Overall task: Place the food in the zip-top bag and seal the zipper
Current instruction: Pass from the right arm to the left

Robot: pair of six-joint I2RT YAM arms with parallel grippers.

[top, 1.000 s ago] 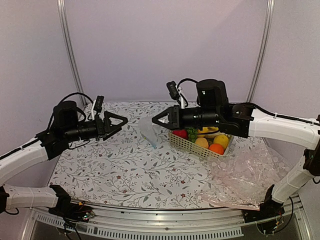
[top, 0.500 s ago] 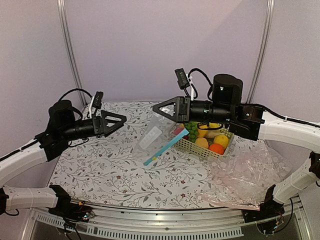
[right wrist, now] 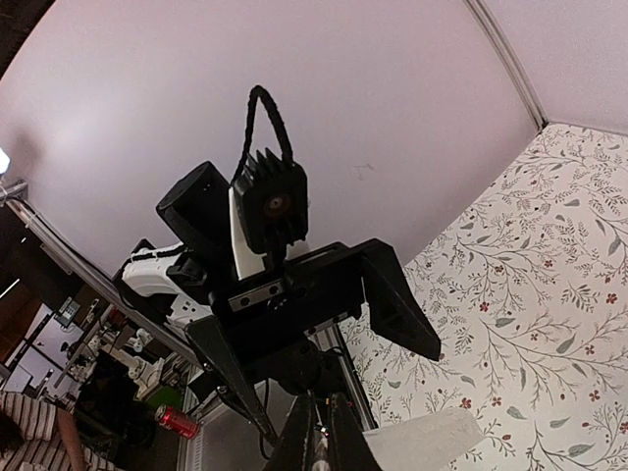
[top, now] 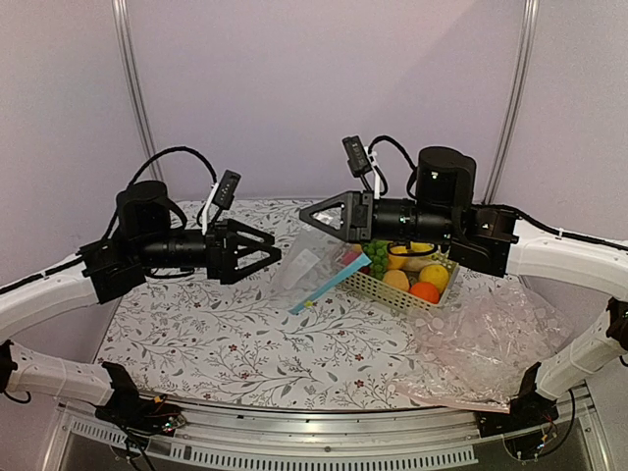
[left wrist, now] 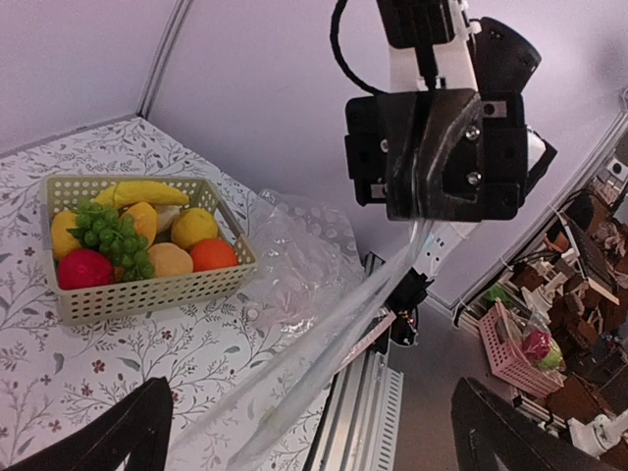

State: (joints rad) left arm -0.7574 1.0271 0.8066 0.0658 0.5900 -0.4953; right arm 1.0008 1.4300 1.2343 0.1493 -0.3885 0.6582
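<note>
My right gripper is holding the hanging zip-top bag with its zipper lowest, so my left gripper needs to hold the bag while my right gripper takes the yellow slider (top: 310,302).
My right gripper (top: 304,218) is shut on the top corner of the zip-top bag (top: 306,267) and holds it hanging above the table. The light blue zipper (top: 329,284) slants down along its lower edge. My left gripper (top: 278,248) is open, level with the bag and just left of it. In the left wrist view the bag (left wrist: 324,343) runs between my left fingers, hanging from the right gripper (left wrist: 424,218). In the right wrist view the right gripper (right wrist: 322,446) pinches the plastic. The food lies in the basket: a round yellow fruit (top: 434,275) and a longer orange-yellow one (top: 396,280).
The beige basket (top: 375,285) at back right also holds grapes, a red fruit, an orange and a banana. A large pinkish clear sheet (top: 481,339) covers the right front of the flowered table. The table's front rail runs below it.
The right gripper lifted the bag off the table and now holds still. The left arm moved right towards the hanging bag, jaws still open. The bag swung a little.
</note>
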